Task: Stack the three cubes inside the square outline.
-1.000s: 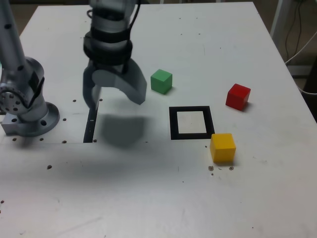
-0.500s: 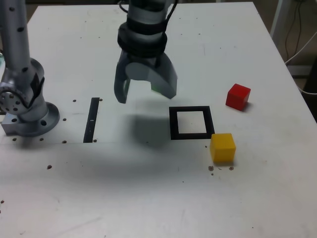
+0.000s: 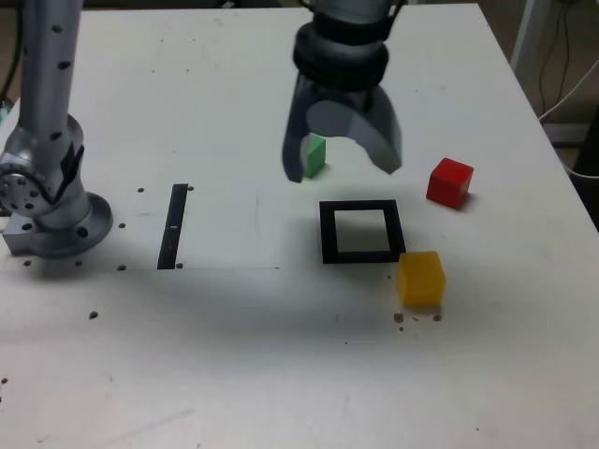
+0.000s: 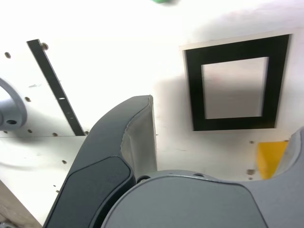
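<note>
Next, my gripper goes to the red cube beyond the square outline and closes on the red cube's opposite sides (image 3: 449, 183).
My gripper (image 3: 342, 170) hangs open above the table with nothing between its fingers, just behind the square outline (image 3: 328, 232). The green cube (image 3: 316, 155) sits behind it, partly hidden by one finger (image 3: 294, 159). To the exterior view's right of the outline rests the red cube (image 3: 450, 181). The yellow cube (image 3: 420, 278) sits at the outline's near right corner. In the wrist view my gripper (image 4: 226, 116) looks down on the empty square outline (image 4: 194, 90). The yellow cube (image 4: 270, 156) shows beside one finger (image 4: 128, 142), and a sliver of the green cube (image 4: 164, 2) shows at the picture's edge.
A thin black strip (image 3: 174, 224) lies on the table at the exterior view's left, also seen as the strip (image 4: 56, 90) in the wrist view. The arm's round base (image 3: 51, 201) stands at the far left. Small screw holes (image 3: 416, 318) dot the white tabletop.
My open gripper has swung toward the exterior view's right, from above the black strip to over the green cube and the outline's far edge. The cubes have not moved.
</note>
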